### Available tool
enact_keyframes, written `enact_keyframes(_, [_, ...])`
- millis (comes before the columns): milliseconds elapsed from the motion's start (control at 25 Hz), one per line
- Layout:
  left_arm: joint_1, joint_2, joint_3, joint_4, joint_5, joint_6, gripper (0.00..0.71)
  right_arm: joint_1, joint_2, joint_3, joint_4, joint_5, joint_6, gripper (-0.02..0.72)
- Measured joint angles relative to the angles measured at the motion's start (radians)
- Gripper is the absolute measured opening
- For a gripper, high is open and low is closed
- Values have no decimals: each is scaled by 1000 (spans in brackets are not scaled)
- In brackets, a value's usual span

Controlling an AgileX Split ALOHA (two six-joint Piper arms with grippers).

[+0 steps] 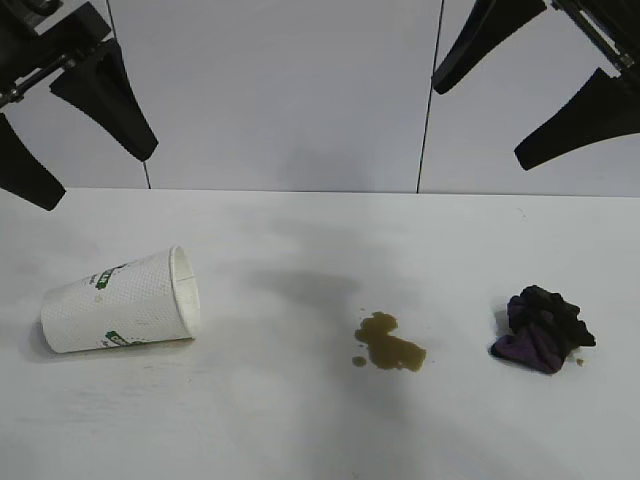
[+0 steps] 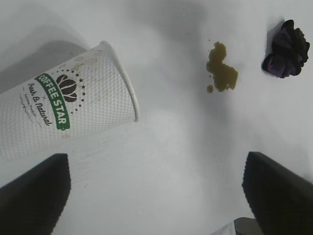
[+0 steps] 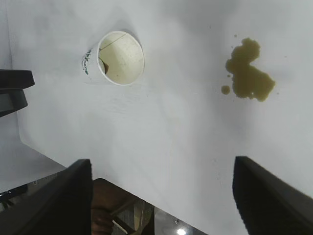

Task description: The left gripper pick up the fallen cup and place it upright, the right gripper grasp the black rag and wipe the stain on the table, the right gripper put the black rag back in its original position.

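I should next move my left gripper to the white cup's open end and close it on the cup's side [image 1: 163, 312] [image 2: 119, 114] just behind the rim.
The white cup [image 1: 120, 300] with its green logo lies on its side at the left of the table [image 1: 320, 430], mouth toward the middle. It also shows in the left wrist view [image 2: 63, 115] and the right wrist view [image 3: 119, 58]. The olive-brown stain [image 1: 388, 345] lies in the middle, also seen in the left wrist view [image 2: 222, 73] and the right wrist view [image 3: 249, 76]. The black rag [image 1: 545, 330] sits bunched at the right, also in the left wrist view [image 2: 287, 49]. My left gripper [image 1: 90, 175] hangs open high above the cup. My right gripper [image 1: 478, 120] hangs open high above the right side.
A white panelled wall [image 1: 290, 90] stands behind the table. The table's edge and the floor beyond it [image 3: 146, 215] show in the right wrist view.
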Motion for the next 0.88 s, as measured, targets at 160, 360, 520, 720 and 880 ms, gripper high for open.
enact_keyframes(160, [0,0,0,0,0,0,689,0,0,0,0,0,0,547])
enact_keyframes(360, [0,0,0,0,-5,0,689,0,0,0,0,0,0,547])
enact_keyframes(520, [0,0,0,-3,-22,0,689,0,0,0,0,0,0,547])
enact_keyframes(720, [0,0,0,-12,-62,0,689,0,0,0,0,0,0,547])
enact_keyframes(880, [0,0,0,-12,-96,90,673,0,0,0,0,0,0,547])
